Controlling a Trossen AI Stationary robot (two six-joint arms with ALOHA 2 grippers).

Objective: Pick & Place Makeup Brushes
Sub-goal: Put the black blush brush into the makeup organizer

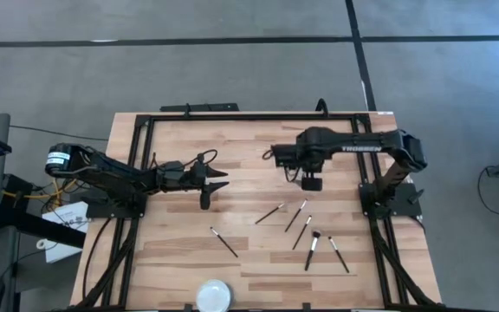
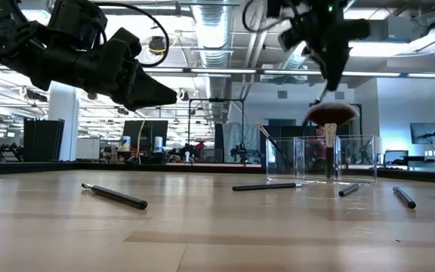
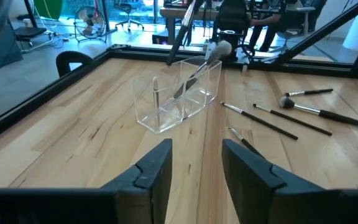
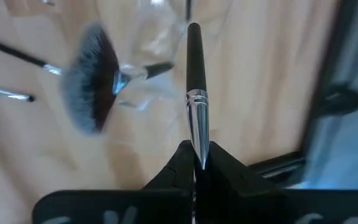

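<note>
The makeup brush, now held above the clear holder, will be let go by my right gripper in the clear holder (image 1: 302, 184) (image 4: 169, 46), beside the brush that has the fluffy head.
My right gripper (image 4: 196, 158) is shut on a makeup brush (image 4: 194, 74) with a black handle and silver ferrule. It holds the brush handle-down above the clear holder (image 2: 319, 159). A fluffy-headed brush (image 2: 329, 115) stands in that holder, along with a thin one (image 2: 266, 143). Several more makeup brushes (image 1: 301, 232) lie loose on the wood in front of the holder, and one (image 1: 223, 241) lies further left. My left gripper (image 3: 194, 168) hovers open and empty over the left half of the table, facing the holder (image 3: 179, 93).
A round white dish (image 1: 213, 295) sits at the table's front edge. A black frame (image 1: 232, 116) rims the tabletop. The right arm (image 1: 362, 147) reaches in from the right side.
</note>
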